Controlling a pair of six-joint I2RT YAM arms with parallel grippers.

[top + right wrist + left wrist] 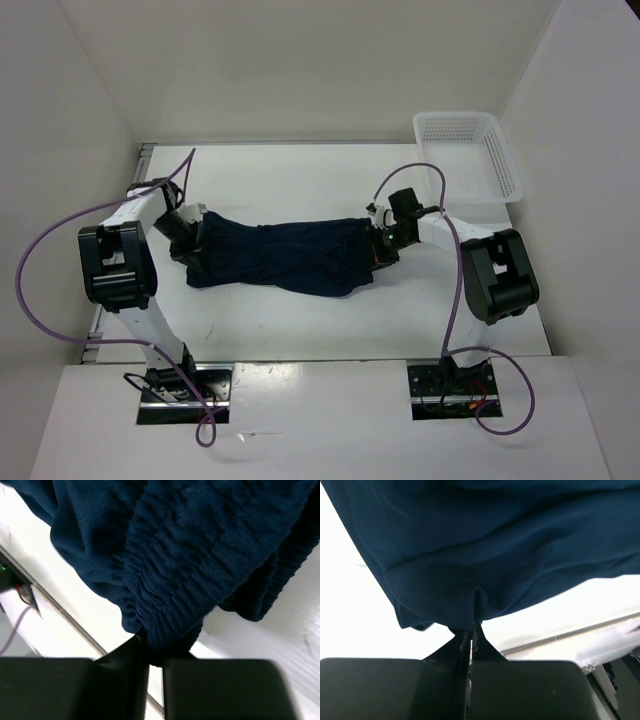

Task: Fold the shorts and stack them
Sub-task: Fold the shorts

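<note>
My right gripper will let go of the navy shorts' waistband on the far table surface (384, 190) beside the white mesh basket.
The dark navy shorts (285, 255) hang stretched between my two grippers over the middle of the table, sagging toward the near side. My left gripper (193, 233) is shut on the shorts' left edge, where the plain hem (470, 580) bunches into the fingertips (471, 630). My right gripper (385, 243) is shut on the right end, where the ribbed elastic waistband (180, 590) is pinched between the fingers (155, 647). Both fingertips are partly hidden by fabric.
A white mesh plastic basket (470, 155) stands at the far right corner of the table. White walls enclose the table on the left, back and right. Purple cables loop off both arms.
</note>
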